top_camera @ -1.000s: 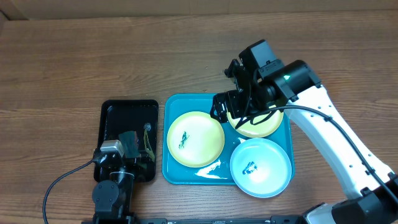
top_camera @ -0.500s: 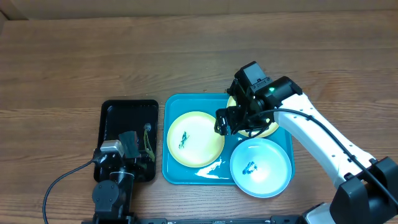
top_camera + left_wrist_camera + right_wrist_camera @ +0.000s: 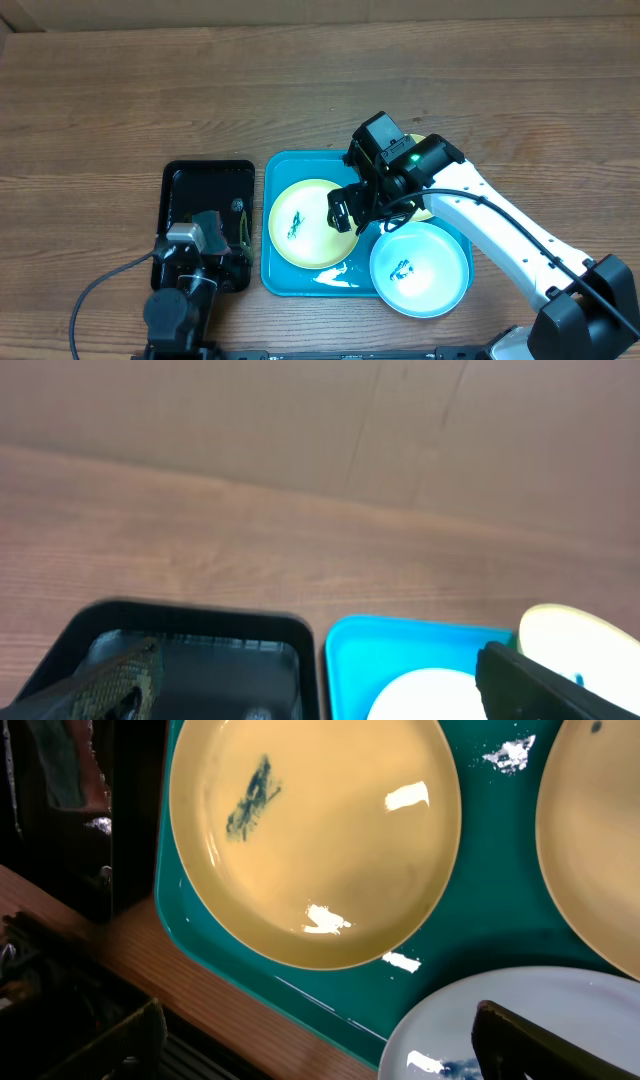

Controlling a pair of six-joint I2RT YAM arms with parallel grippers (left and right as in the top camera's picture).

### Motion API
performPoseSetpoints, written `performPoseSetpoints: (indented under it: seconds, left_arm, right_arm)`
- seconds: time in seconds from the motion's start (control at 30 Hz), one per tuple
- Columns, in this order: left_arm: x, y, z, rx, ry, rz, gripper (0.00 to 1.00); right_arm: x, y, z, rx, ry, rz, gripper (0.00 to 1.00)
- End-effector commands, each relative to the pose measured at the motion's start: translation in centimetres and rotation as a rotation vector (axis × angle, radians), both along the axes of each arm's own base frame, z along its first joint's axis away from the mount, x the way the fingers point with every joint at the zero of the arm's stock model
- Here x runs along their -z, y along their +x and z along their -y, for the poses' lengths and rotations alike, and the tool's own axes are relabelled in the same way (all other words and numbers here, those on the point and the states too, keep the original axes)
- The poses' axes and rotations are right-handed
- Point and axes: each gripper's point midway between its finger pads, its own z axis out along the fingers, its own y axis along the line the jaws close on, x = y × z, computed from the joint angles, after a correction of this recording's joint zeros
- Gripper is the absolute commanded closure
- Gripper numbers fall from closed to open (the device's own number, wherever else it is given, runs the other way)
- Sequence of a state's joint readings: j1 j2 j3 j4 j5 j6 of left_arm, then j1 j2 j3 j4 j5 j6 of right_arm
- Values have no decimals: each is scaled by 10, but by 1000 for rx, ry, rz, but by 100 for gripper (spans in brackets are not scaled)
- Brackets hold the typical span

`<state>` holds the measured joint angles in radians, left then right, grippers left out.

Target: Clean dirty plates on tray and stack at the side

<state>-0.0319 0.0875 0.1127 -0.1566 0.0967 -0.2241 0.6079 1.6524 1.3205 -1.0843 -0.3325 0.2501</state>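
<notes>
Next, the middle of the green sponge (image 3: 216, 237) in the black tray gets my left gripper's grip.
The cyan tray (image 3: 285, 168) holds three plates. A yellow-green plate (image 3: 305, 225) with a dark smudge lies at its left. A second yellow-green plate (image 3: 422, 212) at the back right is mostly hidden under my right arm. A light blue plate (image 3: 420, 268) with a smudge lies at the front right. My right gripper (image 3: 350, 208) is open and empty, above the left plate's right edge. In the right wrist view, the left plate (image 3: 315, 830), blue plate (image 3: 560, 1010) and tray floor (image 3: 480, 920) show between its fingers (image 3: 330, 1045). My left gripper (image 3: 200, 245) is open.
A smaller black tray (image 3: 205, 175) stands left of the cyan tray, with my left gripper over its front half and a green and pink sponge (image 3: 238, 222) inside. In the left wrist view, the black tray (image 3: 200, 645) and cyan tray (image 3: 400, 645) appear. White smears (image 3: 505, 755) dot the cyan tray.
My right gripper has moved left and forward, from over the back right yellow-green plate to over the left plate's right edge. The left arm has hardly moved.
</notes>
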Motion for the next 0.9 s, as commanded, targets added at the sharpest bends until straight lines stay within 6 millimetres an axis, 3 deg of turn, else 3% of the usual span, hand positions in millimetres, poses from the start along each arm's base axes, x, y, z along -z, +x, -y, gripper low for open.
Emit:
performPoseSetpoints:
  seconds: [0.0,0.37,0.5,0.67,0.87]
  left_arm:
    - [-35,3,-2,-1,73,-4,0]
    - [-70,63,-4,-1,99,-478,0]
    - [-73,78,1,34,90,-667,0]
    - [-61,86,6,62,72,-801,0]
    - [-35,85,6,60,66,-908,0]
  right_arm:
    - [-1,4,-1,3,1,19,0]
    - [-1,14,-3,35,7,51,0]
    - [17,14,-2,71,-33,-3,0]
    - [46,13,-1,71,-85,-70,2]
    - [48,16,-2,147,-86,-94,2]
